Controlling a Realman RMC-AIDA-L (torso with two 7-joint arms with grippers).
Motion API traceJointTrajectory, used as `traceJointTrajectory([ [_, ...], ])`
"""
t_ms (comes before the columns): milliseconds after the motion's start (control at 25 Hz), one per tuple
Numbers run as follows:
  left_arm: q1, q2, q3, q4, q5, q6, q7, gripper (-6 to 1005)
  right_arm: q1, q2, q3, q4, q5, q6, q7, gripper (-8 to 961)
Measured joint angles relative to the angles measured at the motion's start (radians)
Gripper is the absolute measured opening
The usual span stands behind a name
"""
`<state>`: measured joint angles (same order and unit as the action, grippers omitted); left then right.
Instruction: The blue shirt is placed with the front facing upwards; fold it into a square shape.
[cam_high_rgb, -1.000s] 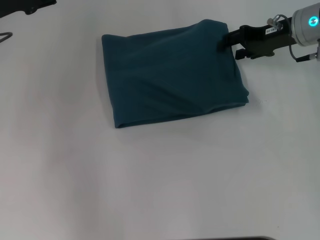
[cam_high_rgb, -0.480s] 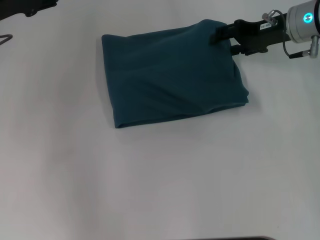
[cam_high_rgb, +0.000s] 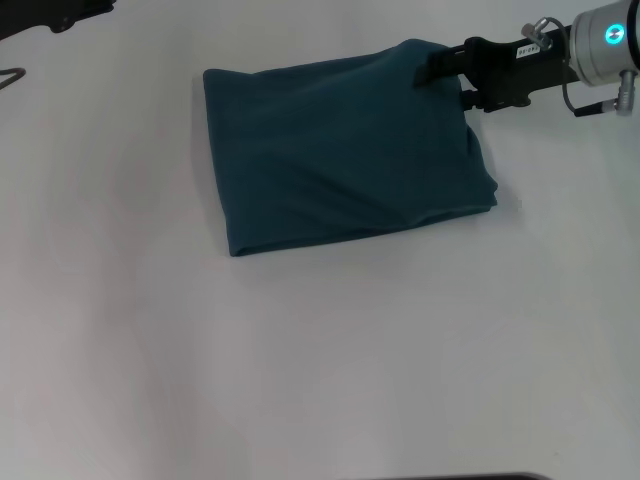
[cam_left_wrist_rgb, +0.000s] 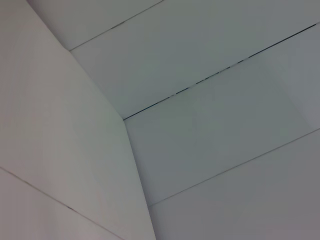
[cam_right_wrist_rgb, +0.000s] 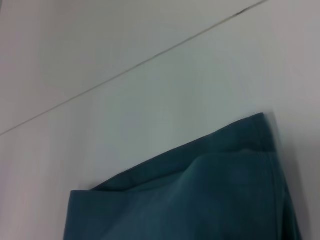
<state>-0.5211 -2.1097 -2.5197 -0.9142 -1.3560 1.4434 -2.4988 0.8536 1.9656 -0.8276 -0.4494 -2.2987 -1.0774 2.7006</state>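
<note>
The shirt's top layer is rumpled and falls short of the layer under it, so my right gripper will pinch the top layer's far corner (cam_right_wrist_rgb: 270, 156) and pull it out to straighten the shirt's edge.
The blue shirt (cam_high_rgb: 340, 150) lies folded into a rough rectangle on the white table, plain teal side up, with no lettering showing. My right gripper (cam_high_rgb: 446, 84) reaches in from the right and hovers at the shirt's far right corner. Its dark fingers are apart and hold no cloth. In the right wrist view the shirt's folded edge and corner (cam_right_wrist_rgb: 200, 200) show against the white table. My left arm (cam_high_rgb: 55, 14) is parked at the far left edge of the head view, well away from the shirt. Its wrist view shows only white panels.
The white table (cam_high_rgb: 320, 360) stretches in front of and to both sides of the shirt. A thin dark wire-like piece (cam_high_rgb: 10, 74) pokes in at the left edge. Seams between white panels (cam_left_wrist_rgb: 200, 82) cross the left wrist view.
My right gripper has moved a little up and leftward over the shirt's far right corner. The shirt has kept its shape and the left arm has not moved.
</note>
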Motion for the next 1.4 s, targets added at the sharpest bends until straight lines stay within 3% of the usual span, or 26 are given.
traceJointTrajectory([
  [240,0.004,-0.001,-0.001,0.0,0.0,0.001,0.0,900,0.001,-0.001,-0.003,0.005,0.002,0.013,0.002,785],
  [720,0.005,-0.001,-0.001,0.0,0.0,0.008,0.0,900,-0.007,0.04,-0.002,0.004,0.012,0.088,-0.012,714],
  [1160,0.005,0.001,-0.001,0.0,0.0,0.001,0.0,901,-0.009,0.022,-0.01,0.003,0.034,0.086,-0.036,648],
  [1400,-0.002,0.002,-0.006,0.001,0.0,0.0,0.0,901,0.0,0.018,-0.026,0.008,0.029,0.089,-0.039,471],
])
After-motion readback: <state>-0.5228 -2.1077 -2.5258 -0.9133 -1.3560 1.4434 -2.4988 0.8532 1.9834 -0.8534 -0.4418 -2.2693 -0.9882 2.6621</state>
